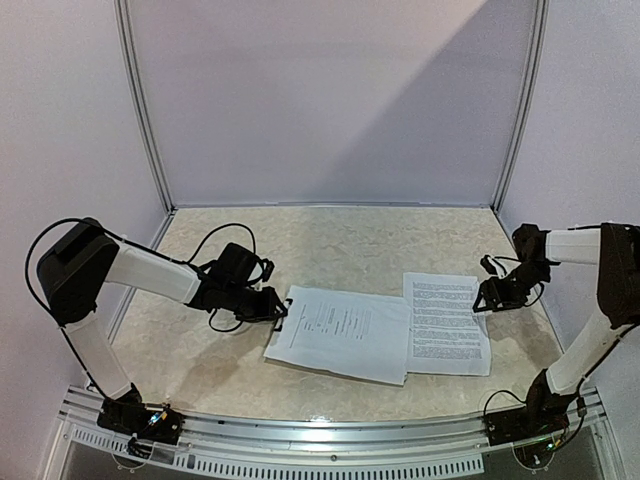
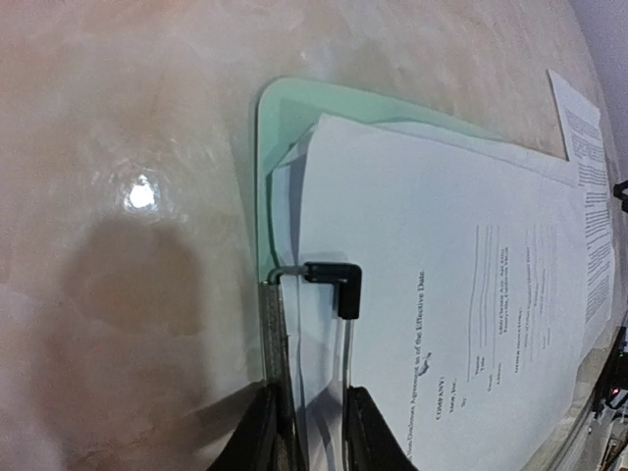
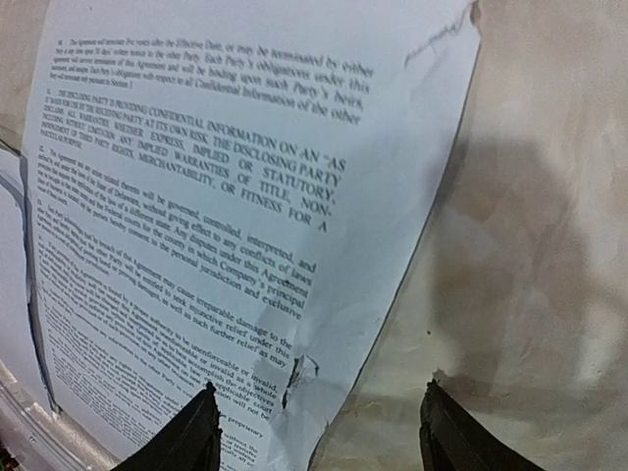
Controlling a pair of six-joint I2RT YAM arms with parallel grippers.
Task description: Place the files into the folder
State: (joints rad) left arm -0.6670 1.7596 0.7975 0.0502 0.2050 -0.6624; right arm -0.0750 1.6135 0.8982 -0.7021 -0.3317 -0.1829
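Next, I move my right gripper to the loose sheet's far corner (image 1: 476,279), on the side away from the clipboard, and close it there.
The pale green clipboard (image 2: 280,118) lies flat, with several white printed sheets (image 1: 340,330) on top of it, their ends under the black-capped wire clip (image 2: 334,280). My left gripper (image 1: 278,306) is at the clip end, and in the left wrist view it (image 2: 312,392) is shut on the clip's bar and wire. One more printed sheet (image 1: 445,322) lies loose to the right, partly tucked under the stack. My right gripper (image 1: 487,298) is open just above this sheet's right edge. In the right wrist view it (image 3: 320,388) straddles that edge near a small tear (image 3: 299,378).
The marbled tabletop (image 1: 330,245) is ringed by white walls at the back and sides. A metal rail (image 1: 330,440) with both arm bases runs along the near edge. Cables hang by each arm.
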